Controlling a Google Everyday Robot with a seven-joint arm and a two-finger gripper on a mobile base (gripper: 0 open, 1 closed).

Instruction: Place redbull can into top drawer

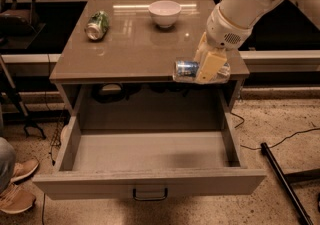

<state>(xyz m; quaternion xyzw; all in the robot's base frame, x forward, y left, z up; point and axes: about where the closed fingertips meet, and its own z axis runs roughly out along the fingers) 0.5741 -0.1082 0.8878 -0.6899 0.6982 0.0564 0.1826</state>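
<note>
The robot will set the redbull can down with its gripper on the middle of the open top drawer's bare bottom (159,126).
The redbull can (186,69) lies sideways in my gripper (209,68), held in the air at the front right edge of the cabinet top (135,49). The gripper's pale fingers are shut on the can's middle, and its silver-and-blue end sticks out to the left. The top drawer (150,156) is pulled fully open below, its inside bare, its flat front panel carrying a small dark handle (150,195). The can hangs above the drawer's back right part.
A green can (97,25) lies on its side at the top's back left. A white bowl (165,13) stands at the back centre. A person's shoes (15,189) are at the lower left. A black pole (282,181) and cables lie on the floor at right.
</note>
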